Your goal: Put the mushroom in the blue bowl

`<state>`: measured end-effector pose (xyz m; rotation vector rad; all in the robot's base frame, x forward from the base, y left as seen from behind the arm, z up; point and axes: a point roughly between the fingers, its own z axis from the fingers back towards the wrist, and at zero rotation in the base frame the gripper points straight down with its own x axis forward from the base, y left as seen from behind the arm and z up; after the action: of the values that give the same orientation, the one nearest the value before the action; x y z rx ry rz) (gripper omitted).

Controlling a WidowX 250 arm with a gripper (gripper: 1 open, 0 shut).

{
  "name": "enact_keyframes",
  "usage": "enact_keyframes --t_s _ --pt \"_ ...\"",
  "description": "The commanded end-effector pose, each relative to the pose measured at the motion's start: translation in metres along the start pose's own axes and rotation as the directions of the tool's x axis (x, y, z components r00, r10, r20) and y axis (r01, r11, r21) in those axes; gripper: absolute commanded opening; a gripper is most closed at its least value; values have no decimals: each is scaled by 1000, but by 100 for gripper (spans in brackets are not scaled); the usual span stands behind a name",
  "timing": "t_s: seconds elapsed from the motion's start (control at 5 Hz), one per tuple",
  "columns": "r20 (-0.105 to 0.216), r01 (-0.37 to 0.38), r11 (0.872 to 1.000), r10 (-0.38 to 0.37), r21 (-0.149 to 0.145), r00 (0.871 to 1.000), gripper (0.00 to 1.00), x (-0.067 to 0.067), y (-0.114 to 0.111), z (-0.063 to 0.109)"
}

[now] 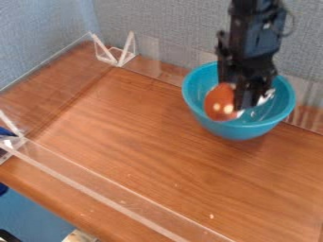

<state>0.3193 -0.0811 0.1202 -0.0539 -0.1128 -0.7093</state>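
The mushroom, now hanging inside the bowl's opening, will lie on the bottom of the blue bowl (241, 110), close to the bowl's front side, after my gripper releases it.
The reddish-brown mushroom (222, 96) hangs inside the opening of the turquoise blue bowl (201, 101), held between the black fingers of my gripper (235, 96). The gripper points straight down from above, shut on the mushroom. The bowl stands on the wooden table at the back right. Part of the bowl's inside is hidden by the gripper and the mushroom.
The wooden table (139, 142) has a clear acrylic rail along its front edge (89, 180) and clear plastic stands at the back left (116, 49). A grey fabric wall (76, 24) rises behind the table.
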Motion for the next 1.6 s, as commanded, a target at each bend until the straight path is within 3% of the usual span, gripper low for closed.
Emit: enact_keyframes --t_s 0.0,0.4,0.8,1.0,1.4 --pt "36 48 999 -49 23 998 0 -15 18 12" --pt "41 15 999 -16 39 999 0 -6 23 29" --pt "35 -42 998 40 55 999 0 -10 48 31" --pt "33 -40 998 38 52 999 100 -15 51 27" --pt "29 -42 998 41 45 999 100 -24 49 28"
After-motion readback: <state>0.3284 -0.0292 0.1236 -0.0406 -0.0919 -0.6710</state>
